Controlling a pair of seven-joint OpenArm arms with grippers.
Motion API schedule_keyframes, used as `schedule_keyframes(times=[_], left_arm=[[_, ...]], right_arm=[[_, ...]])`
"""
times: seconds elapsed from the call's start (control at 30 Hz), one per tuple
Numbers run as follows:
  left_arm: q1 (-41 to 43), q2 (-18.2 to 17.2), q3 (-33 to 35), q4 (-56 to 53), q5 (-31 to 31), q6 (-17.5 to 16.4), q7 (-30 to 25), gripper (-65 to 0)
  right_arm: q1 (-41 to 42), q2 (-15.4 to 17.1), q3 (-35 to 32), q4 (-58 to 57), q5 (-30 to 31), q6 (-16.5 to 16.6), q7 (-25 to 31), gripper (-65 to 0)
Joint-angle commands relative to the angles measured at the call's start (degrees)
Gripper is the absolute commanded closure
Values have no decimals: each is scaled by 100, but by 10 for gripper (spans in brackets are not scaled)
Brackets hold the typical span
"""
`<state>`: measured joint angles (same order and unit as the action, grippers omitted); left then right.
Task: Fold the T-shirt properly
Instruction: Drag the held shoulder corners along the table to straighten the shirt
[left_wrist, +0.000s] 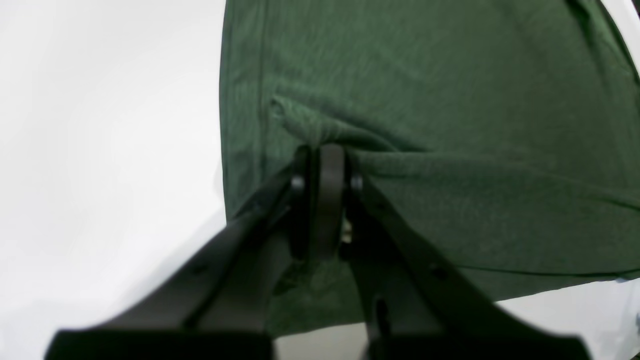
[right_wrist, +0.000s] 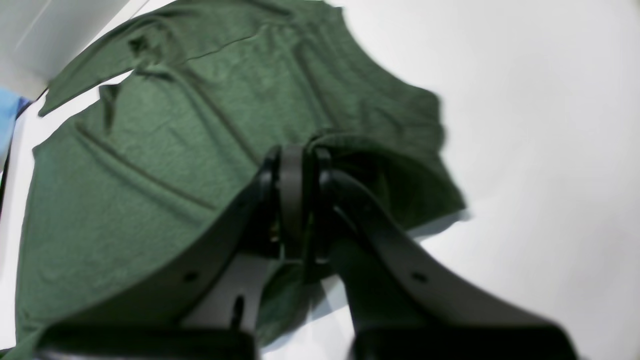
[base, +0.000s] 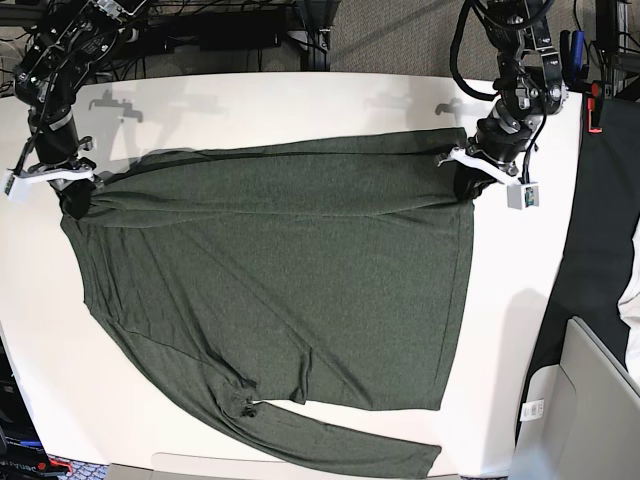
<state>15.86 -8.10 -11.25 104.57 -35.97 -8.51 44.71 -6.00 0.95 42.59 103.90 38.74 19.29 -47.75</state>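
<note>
My left gripper is holding a flap with part of the T-shirt lying past it toward my base, so it should next take the T-shirt's corner (base: 459, 134) nearest my base and pull the T-shirt's edge straight.
The dark olive-green T-shirt (base: 280, 270) lies spread on the white table (base: 300, 95), one long sleeve trailing along the near edge. My left gripper (base: 464, 183) is shut on the shirt's far right corner; in the left wrist view (left_wrist: 325, 150) the cloth (left_wrist: 450, 125) bunches at the closed jaws. My right gripper (base: 75, 200) is shut on the shirt's far left corner; in the right wrist view (right_wrist: 300, 150) the cloth (right_wrist: 150, 150) puckers around the jaws and is lifted slightly.
A plain black cloth (base: 605, 230) hangs at the table's right edge. A grey box (base: 590, 410) stands at the lower right. Cables and stands lie behind the table's far edge. Bare white table shows beyond the shirt on the right (base: 510, 300).
</note>
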Motion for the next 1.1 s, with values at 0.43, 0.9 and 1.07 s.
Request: schedule_keyframes(times=[0.43, 0.9, 1.07], left_arm=[[-25, -188, 4, -88, -47, -23, -124, -215], [792, -531, -5, 589, -83, -23, 105, -279], [827, -522, -5, 756, -91, -23, 703, -279]], right_arm=[[51, -38, -35, 129, -90, 1, 181, -173], [-187, 15, -8, 147, -98, 1, 137, -176], [-319, 15, -8, 296, -98, 1, 155, -176]])
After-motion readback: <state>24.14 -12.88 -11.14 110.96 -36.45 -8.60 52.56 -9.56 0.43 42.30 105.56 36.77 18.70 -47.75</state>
